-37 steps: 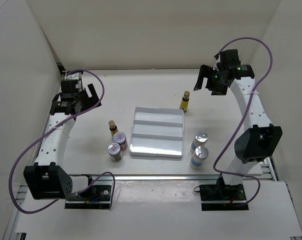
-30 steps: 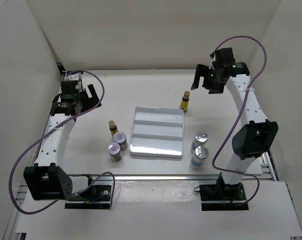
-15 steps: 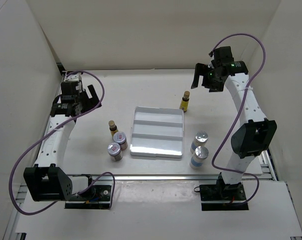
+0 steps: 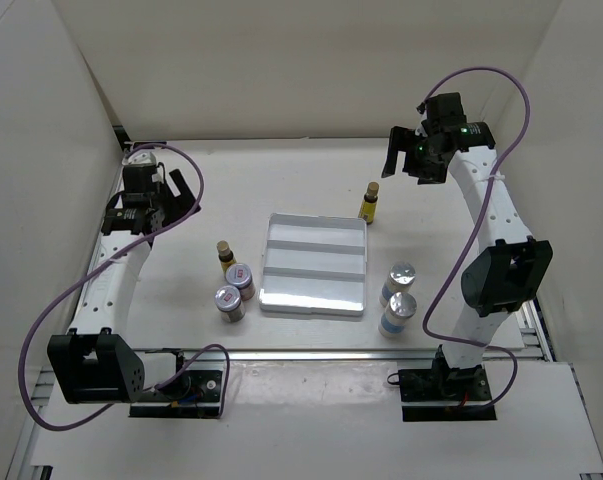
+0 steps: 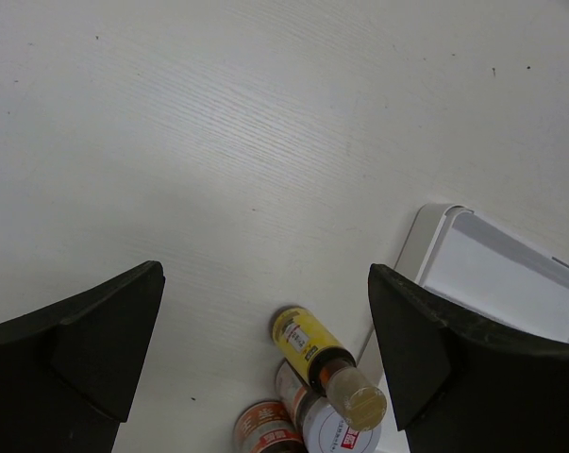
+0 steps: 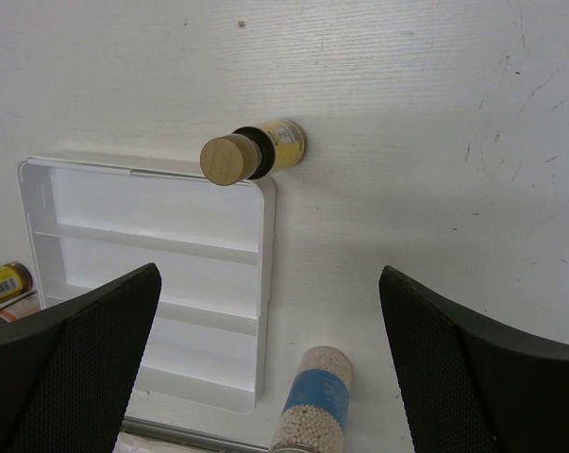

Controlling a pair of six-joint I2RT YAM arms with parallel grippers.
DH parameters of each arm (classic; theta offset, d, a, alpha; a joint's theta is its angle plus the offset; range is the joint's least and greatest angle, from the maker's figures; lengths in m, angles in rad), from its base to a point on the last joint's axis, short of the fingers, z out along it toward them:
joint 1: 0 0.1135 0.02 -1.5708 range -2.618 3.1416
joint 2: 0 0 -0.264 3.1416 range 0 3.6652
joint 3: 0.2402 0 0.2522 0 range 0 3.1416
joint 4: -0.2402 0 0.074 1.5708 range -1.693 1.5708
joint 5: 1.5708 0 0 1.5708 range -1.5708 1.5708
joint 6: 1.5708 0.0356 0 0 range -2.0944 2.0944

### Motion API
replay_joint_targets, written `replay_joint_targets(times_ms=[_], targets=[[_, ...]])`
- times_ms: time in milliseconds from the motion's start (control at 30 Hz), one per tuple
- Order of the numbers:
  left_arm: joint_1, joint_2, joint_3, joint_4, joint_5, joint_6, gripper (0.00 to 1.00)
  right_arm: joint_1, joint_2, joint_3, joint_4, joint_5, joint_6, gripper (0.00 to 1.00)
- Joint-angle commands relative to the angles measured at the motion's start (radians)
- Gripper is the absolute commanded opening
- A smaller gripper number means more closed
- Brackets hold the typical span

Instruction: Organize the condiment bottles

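Note:
My right gripper needs to close on the tan cap (image 4: 372,188) (image 6: 231,158) of the yellow bottle standing at the white tray's far corner, away from the silver-lidded jars.
A yellow bottle (image 4: 368,203) with a tan cap stands at the tray's far right corner; it also shows in the right wrist view (image 6: 254,157). A second yellow bottle (image 4: 224,253) stands left of the tray beside two short silver-lidded jars (image 4: 240,278) (image 4: 229,302); the left wrist view shows the bottle (image 5: 323,363) and jars (image 5: 333,430). Two blue-labelled bottles (image 4: 400,282) (image 4: 396,314) stand right of the tray; one shows in the right wrist view (image 6: 314,402). My left gripper (image 4: 181,192) is open and empty, high at far left. My right gripper (image 4: 399,155) is open and empty, above and behind the far yellow bottle.
A white ridged tray (image 4: 316,263) with three empty compartments lies mid-table, also in the right wrist view (image 6: 152,274) and the left wrist view (image 5: 496,274). White walls enclose the table on the left, back and right. A metal rail (image 4: 331,355) runs along the front edge.
My right arm swung left and slightly toward the back, bringing its gripper nearer the far yellow bottle. My left gripper shifted slightly. No bottle has moved.

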State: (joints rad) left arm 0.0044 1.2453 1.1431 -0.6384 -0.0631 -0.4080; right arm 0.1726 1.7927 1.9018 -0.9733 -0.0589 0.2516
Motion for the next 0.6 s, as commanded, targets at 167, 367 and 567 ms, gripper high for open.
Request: replay_joint_targets(times_ms=[167, 367, 567], targets=[[-0.003, -0.049, -0.013, 0.025, -0.030, -0.014, 1.00, 0.001, -0.044, 0.002, 0.008, 0.001, 0.017, 1.00], [-0.003, -0.058, -0.043, 0.055, -0.062, -0.046, 1.00, 0.001, -0.084, -0.066, 0.008, 0.013, 0.017, 1.00], [-0.003, -0.089, -0.149, 0.182, -0.093, 0.019, 1.00, 0.001, -0.127, -0.089, 0.008, 0.042, 0.008, 1.00]])
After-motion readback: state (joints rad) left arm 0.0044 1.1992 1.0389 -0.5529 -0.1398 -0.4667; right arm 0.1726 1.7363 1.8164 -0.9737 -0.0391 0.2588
